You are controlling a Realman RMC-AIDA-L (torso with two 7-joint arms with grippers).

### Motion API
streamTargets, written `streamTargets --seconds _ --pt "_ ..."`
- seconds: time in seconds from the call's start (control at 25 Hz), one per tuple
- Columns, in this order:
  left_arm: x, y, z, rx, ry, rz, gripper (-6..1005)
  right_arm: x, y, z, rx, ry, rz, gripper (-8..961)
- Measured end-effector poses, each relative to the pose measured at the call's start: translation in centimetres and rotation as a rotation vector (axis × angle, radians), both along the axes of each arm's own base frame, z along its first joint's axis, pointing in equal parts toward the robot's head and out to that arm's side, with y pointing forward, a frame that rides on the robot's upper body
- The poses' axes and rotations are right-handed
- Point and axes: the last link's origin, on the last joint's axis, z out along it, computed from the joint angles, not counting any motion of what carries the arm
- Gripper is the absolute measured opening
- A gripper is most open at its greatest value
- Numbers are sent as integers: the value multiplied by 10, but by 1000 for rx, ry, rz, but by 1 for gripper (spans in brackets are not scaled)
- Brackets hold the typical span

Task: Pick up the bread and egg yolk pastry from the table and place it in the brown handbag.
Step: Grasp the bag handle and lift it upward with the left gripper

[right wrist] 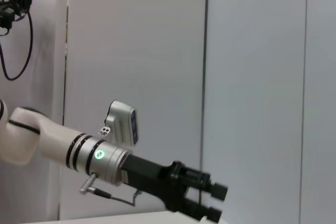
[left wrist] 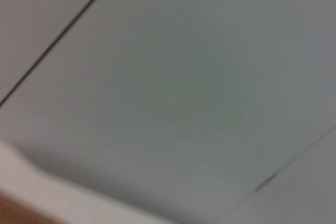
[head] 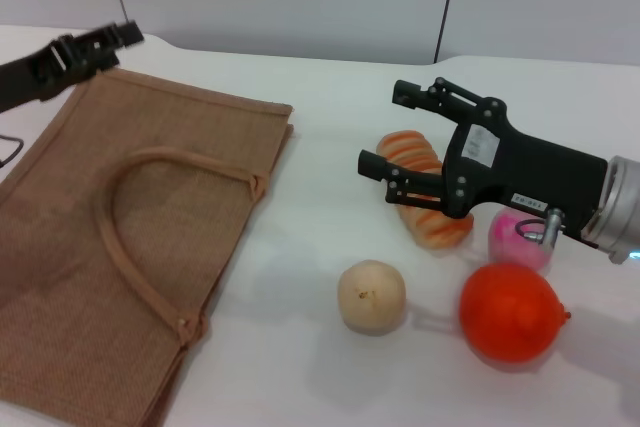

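The brown handbag's top side rises when the loop handle is lifted, so next my left gripper goes to the loop handle's curved middle [head: 109, 183] and closes there.
The brown handbag [head: 120, 237] lies flat on the left of the white table, its loop handle on top. The striped orange and cream bread [head: 440, 227] lies right of centre. My right gripper [head: 382, 127] hovers open well above the bread and hides its middle, with nothing held. Nearer to me sits the round pale egg yolk pastry [head: 371, 295], free of both grippers. My left gripper [head: 125, 35] hangs over the handbag's far left corner; the right wrist view shows the left gripper [right wrist: 215, 203] in front of the wall.
An orange fruit [head: 510, 312] sits right of the pastry, with a pink ball [head: 515, 237] behind it, beside the bread and partly under my right arm. Bare white table [head: 300, 247] separates the handbag from the food. Grey wall panels stand behind the table.
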Motion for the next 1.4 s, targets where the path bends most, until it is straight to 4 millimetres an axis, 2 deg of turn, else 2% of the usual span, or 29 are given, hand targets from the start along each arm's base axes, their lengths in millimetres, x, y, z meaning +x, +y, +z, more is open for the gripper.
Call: streamTargets --seconds 0.36,0.48,0.52,0.92,1.4 --pt "6 -11 1 -259 83 16 682 6 4 6 25 10 -28 895" --pt "1 -15 3 -292 96 49 679 10 5 8 33 11 -43 895" --pt "-6 -21 6 -333 126 99 678 11 5 8 35 12 -48 895" --pt "-5 -25 28 -379 242 185 666 17 9 8 35 8 -77 894" --pt "-18 -17 15 -449 430 314 652 18 12 9 45 12 -85 894"
